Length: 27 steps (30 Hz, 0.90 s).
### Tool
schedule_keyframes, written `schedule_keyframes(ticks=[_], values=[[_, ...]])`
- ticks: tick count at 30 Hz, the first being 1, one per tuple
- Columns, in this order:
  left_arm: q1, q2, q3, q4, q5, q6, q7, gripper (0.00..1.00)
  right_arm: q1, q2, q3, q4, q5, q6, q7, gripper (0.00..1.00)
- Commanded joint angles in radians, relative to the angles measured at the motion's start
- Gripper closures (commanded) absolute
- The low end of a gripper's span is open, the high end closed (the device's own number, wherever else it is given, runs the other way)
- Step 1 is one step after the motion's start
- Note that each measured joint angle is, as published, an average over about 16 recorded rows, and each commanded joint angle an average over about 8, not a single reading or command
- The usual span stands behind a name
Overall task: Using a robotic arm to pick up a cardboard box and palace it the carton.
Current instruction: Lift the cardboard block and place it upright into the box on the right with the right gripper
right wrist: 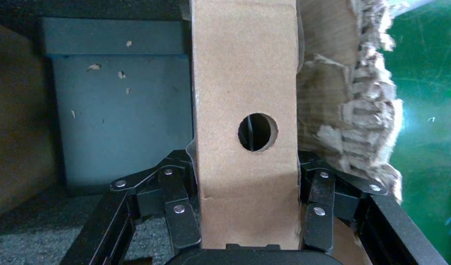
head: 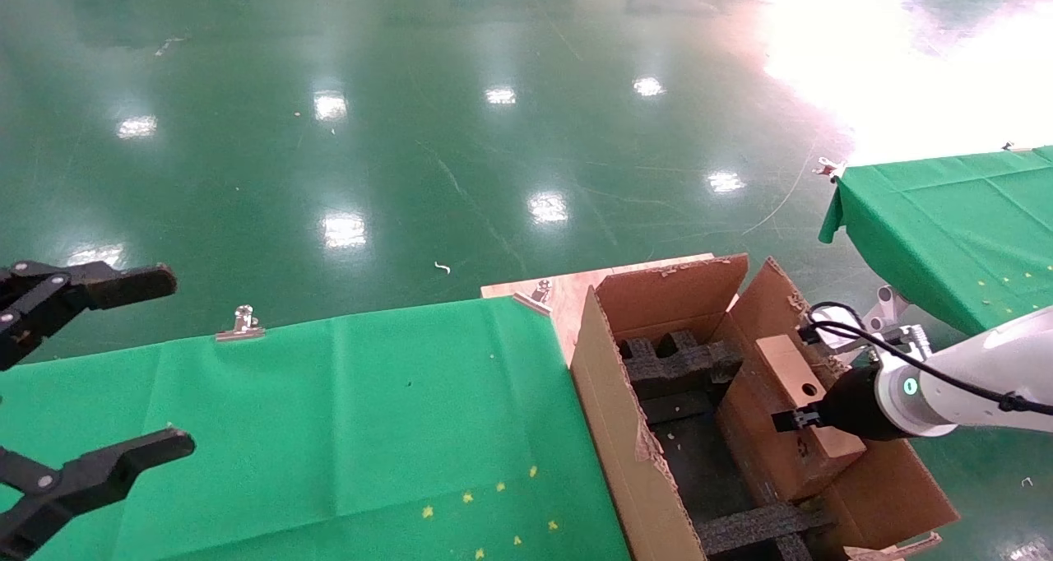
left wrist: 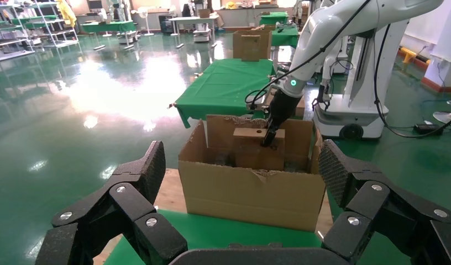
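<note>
My right gripper needs to set the cardboard box down between the black foam inserts, against the carton's torn-edged side point(head: 752, 442) point(right wrist: 229, 110).
The white robotic arm point(head: 971, 380) reaches into the carton point(head: 609, 405), a large brown box with torn edges and black foam inserts point(head: 674, 363). My right gripper point(head: 790, 419) is shut on the cardboard box point(head: 786, 363), small and oblong with a round hole, and holds it inside the carton by the right wall. In the right wrist view the fingers point(right wrist: 176, 215) clamp both sides of the box point(right wrist: 245, 83). The left wrist view shows the box point(left wrist: 256, 149) standing above the carton's front wall point(left wrist: 251, 190). My left gripper point(head: 169, 362) is open and empty, far left.
The carton stands on a wooden board point(head: 568, 294) beside a green-cloth table point(head: 329, 413) with metal clips point(head: 240, 324) at its far edge. A second green-cloth table point(head: 946, 215) lies to the right. Glossy green floor surrounds everything.
</note>
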Motion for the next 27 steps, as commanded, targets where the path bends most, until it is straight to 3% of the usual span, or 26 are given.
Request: schedule_keyframes(ticks=[1,20,21,27], values=[[0.0,0.0,0.0,0.0,0.0,0.0,0.0,0.0,-0.01,-0.008,-0.003,-0.017,0.006,0.011,-0.008,1.0],[0.0,0.0,0.0,0.0,0.0,0.0,0.0,0.0,-0.091,-0.132,-0.015,-0.263,0.125,0.078,-0.171,0.99],[0.0,0.0,0.0,0.0,0.0,0.0,0.0,0.0,-0.093,-0.137,-0.014,-0.272,0.131,0.079,-0.18,0.93],[0.0,0.0,0.0,0.0,0.0,0.0,0.0,0.0,-0.097,-0.152,-0.012,-0.299,0.148,0.081,-0.208,0.18]])
